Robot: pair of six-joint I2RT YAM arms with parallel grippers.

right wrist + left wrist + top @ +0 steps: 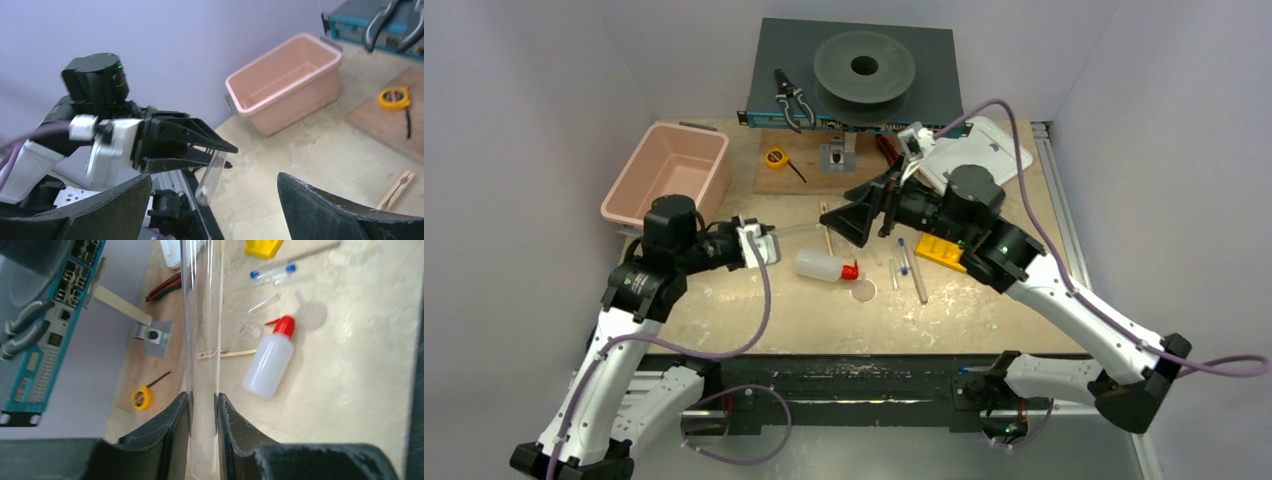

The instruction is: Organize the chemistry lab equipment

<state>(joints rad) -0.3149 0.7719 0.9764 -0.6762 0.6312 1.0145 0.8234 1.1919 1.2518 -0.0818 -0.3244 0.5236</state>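
Observation:
The tube's open end is behind the left gripper's fingers, so the robot's right gripper will take the tube's round end (pixel 203 195) before the left gripper turns around and regrips.
My left gripper (pixel 762 243) is shut on a clear glass test tube (pixel 202 330), held near its open end, which sticks out behind the fingers. The tube also shows in the right wrist view (pixel 212 175). My right gripper (pixel 839 215) is open and empty, facing the left gripper (pixel 220 149) with the tube's far end between them. On the table lie the red-capped squeeze bottle (pixel 822 266), the small clear funnel (pixel 863 291), blue-capped tubes (pixel 904 256) and wooden sticks (pixel 918 282). The left wrist view shows the bottle (pixel 270 367), tubes (pixel 272 273) and funnel (pixel 313 315).
A pink bin (pixel 667 175) stands at the back left. A yellow tape measure (pixel 776 157) lies on a wooden board. A yellow block (pixel 944 250) and a white tray (pixel 972 150) are at the right. Pliers (pixel 792 96) and a grey spool (pixel 864 68) sit on the back unit.

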